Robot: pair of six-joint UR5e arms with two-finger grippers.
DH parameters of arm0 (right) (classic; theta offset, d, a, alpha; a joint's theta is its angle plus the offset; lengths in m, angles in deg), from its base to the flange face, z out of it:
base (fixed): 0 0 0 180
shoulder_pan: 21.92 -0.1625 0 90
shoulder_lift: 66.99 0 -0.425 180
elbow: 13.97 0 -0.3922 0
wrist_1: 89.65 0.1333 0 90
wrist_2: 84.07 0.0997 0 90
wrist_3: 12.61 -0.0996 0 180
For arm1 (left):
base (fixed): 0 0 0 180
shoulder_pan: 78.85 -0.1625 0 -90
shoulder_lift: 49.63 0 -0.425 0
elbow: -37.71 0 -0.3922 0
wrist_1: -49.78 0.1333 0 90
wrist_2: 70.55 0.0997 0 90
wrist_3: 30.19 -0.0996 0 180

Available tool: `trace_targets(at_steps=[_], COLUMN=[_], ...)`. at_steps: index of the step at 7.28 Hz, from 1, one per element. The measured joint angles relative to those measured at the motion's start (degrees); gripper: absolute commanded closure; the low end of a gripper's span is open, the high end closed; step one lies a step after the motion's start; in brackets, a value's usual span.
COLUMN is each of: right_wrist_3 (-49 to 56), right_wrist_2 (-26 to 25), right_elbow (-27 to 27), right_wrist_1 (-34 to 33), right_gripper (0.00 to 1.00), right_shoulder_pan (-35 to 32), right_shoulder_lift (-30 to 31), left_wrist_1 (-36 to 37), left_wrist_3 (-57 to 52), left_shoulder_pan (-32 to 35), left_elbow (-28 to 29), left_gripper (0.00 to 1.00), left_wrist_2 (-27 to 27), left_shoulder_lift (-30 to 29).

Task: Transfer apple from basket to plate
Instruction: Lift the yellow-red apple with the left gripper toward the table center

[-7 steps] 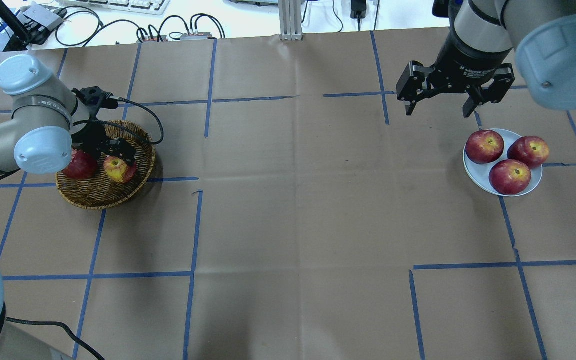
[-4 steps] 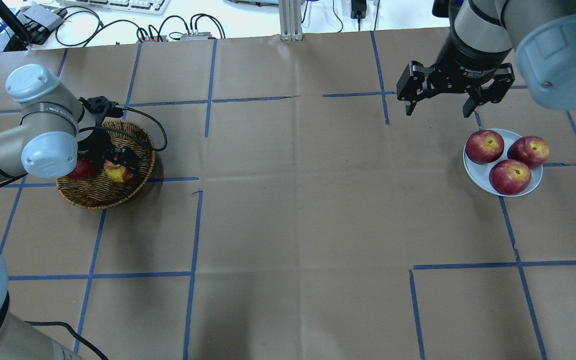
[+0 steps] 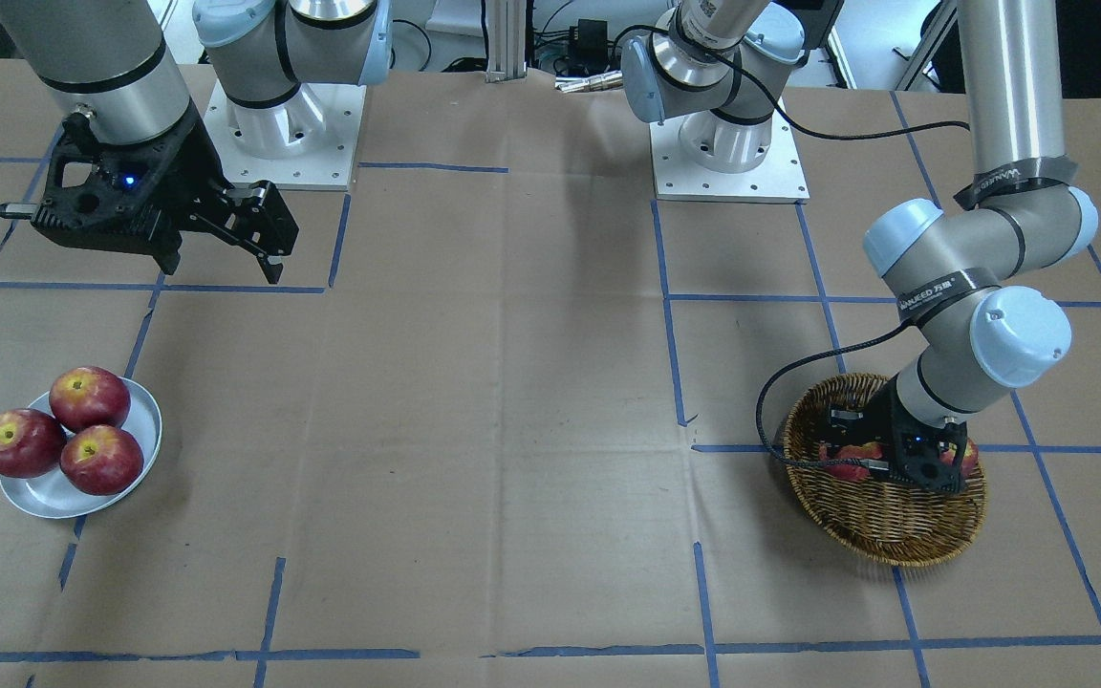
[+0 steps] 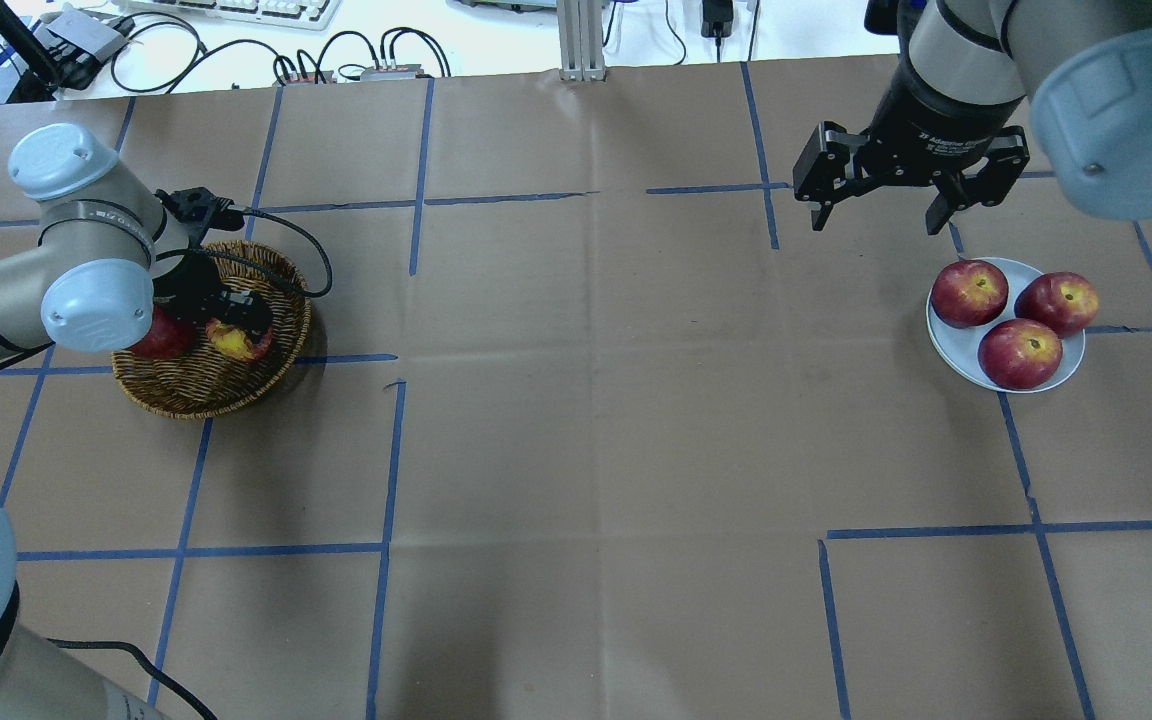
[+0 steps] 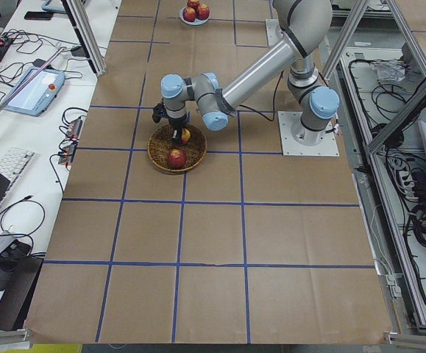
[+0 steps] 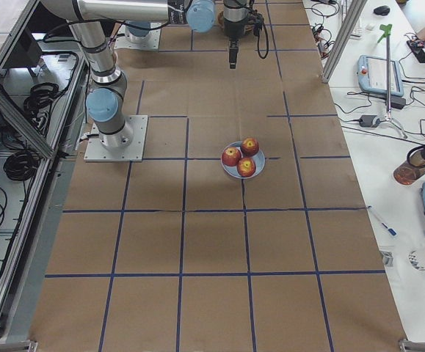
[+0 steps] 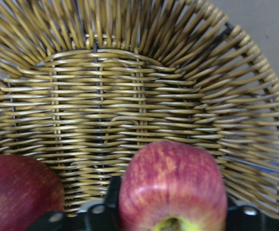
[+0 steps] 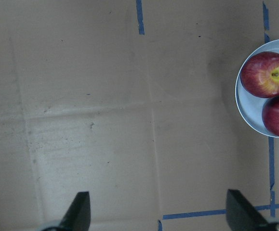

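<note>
Next, I release the streaky red apple with my left gripper on the table cover's middle crease [image 3: 498,463], between basket and plate.
The basket [image 4: 196,385] sits at the table's left. My left gripper [image 4: 236,325] is down inside it, shut on the apple [image 4: 236,343], a pale streaky red one with a yellow patch. In the left wrist view the apple [image 7: 173,183] fills the gap between both fingers, which press its sides over the basket's weave [image 7: 129,96]. The plate [image 4: 946,340] lies at the right and holds three dark red apples. My right gripper [image 4: 876,215] is open and empty, hovering over bare table beyond the plate; its wrist view shows the plate's edge [image 8: 243,103].
A darker red apple [image 4: 161,335] lies in the basket just beside the held one, and it shows in the left wrist view [image 7: 19,197]. Blue tape lines cross the brown paper table cover. Cables and keyboards lie past the far edge.
My left arm has dropped lower into the basket, bringing its gripper down around the apple; in the last half second it barely moved. The right arm has not moved.
</note>
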Motion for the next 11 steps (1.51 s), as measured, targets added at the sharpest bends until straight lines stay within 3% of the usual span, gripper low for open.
trace_targets(at_steps=[2, 5, 8, 11], right_wrist_3=[0.00, -0.02, -0.08, -0.05], right_wrist_2=[0.00, 0.31, 1.09, 1.14], right_elbow=[0.00, -0.03, -0.11, -0.07], right_wrist_1=[-0.03, -0.03, 0.09, 0.22], right_gripper=[0.00, 0.00, 0.00, 0.00], right_shoulder_pan=[0.00, 0.00, 0.33, 0.59], right_shoulder_lift=[0.00, 0.00, 0.01, 0.08], left_wrist_1=[-1.98, -10.67, -4.53, -0.76], left_wrist_3=[4.49, 22.14, 39.07, 46.72], left_shoulder_pan=[2.50, 16.21, 31.15, 39.70], left_elbow=[1.50, 7.28, 8.37, 14.37], left_gripper=[0.56, 0.56, 0.55, 0.54], left_wrist_2=[0.17, 0.17, -0.25, 0.07], left_shoulder_lift=[2.60, 4.97, -0.42, -8.64])
